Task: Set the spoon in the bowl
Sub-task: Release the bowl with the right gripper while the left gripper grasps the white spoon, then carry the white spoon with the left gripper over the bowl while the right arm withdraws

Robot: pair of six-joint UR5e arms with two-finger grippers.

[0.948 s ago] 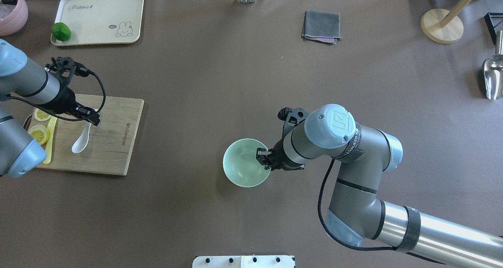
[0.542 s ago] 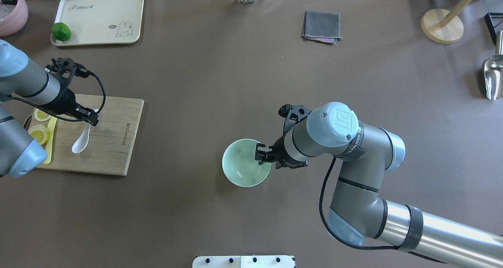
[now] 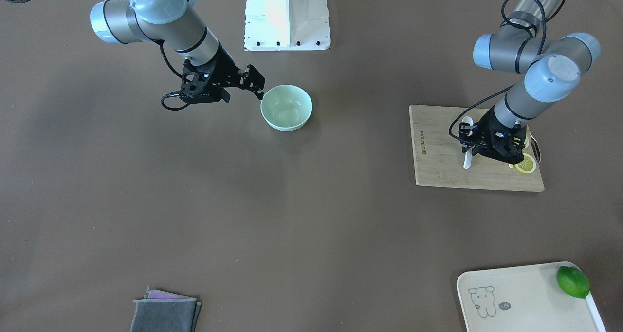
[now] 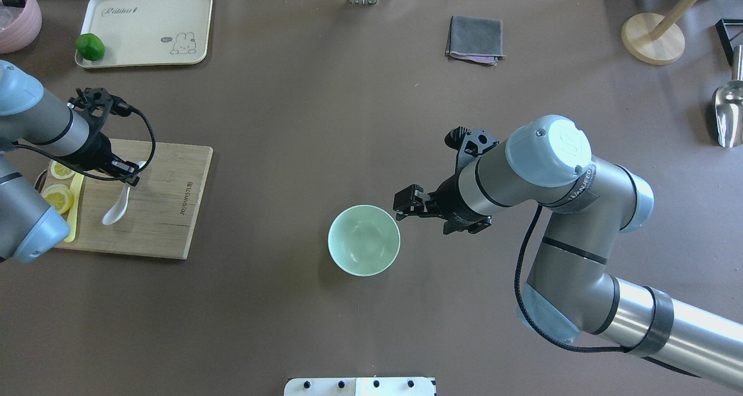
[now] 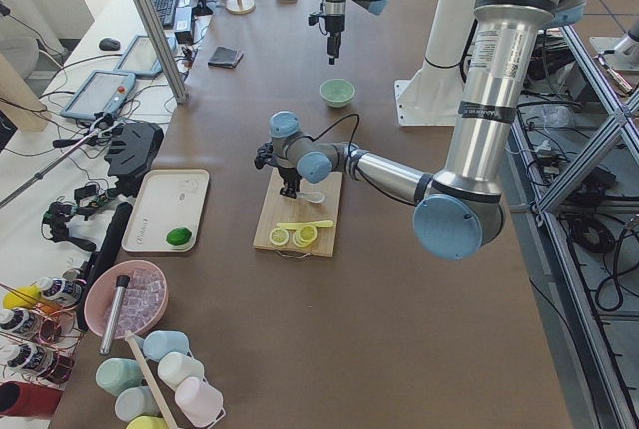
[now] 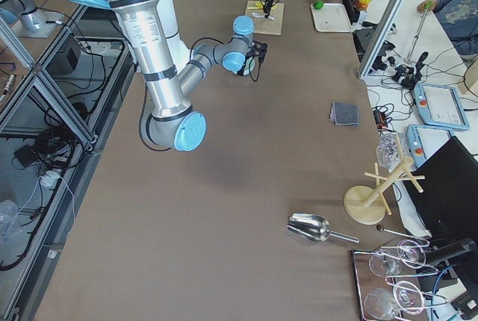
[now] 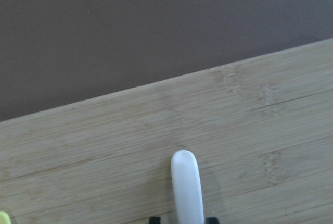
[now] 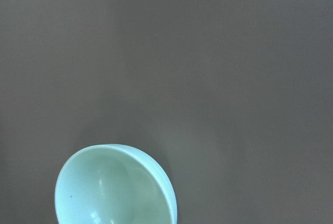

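Note:
Next, my left gripper releases the white spoon inside the mint-green bowl point(image 3: 285, 120) against its far rim, handle sticking out.
The white spoon point(image 4: 116, 209) lies on the wooden cutting board point(image 4: 165, 216) at the left. Its scoop points toward the robot. My left gripper point(image 4: 132, 177) is down on the board and closing on the spoon's handle. In the left wrist view the handle's tip point(image 7: 186, 182) sticks out from between the jaws. The mint-green bowl point(image 4: 364, 240) stands empty and upright at the table's middle. It also shows in the right wrist view point(image 8: 114, 190). My right gripper point(image 4: 404, 205) is open and empty, raised just right of the bowl's rim and not touching it.
Lemon slices point(image 4: 58, 197) and a yellow knife point(image 4: 74, 210) lie on the board's left end. A cream tray point(image 4: 145, 27) with a lime point(image 4: 90, 46) sits far left. There are also a grey cloth point(image 4: 475, 39), a wooden stand point(image 4: 653, 39) and a metal scoop point(image 4: 728, 114).
My right gripper has let go of the bowl's rim and drawn back to the right and up. The bowl stayed put. The spoon's scoop has swung slightly left as the left gripper closes.

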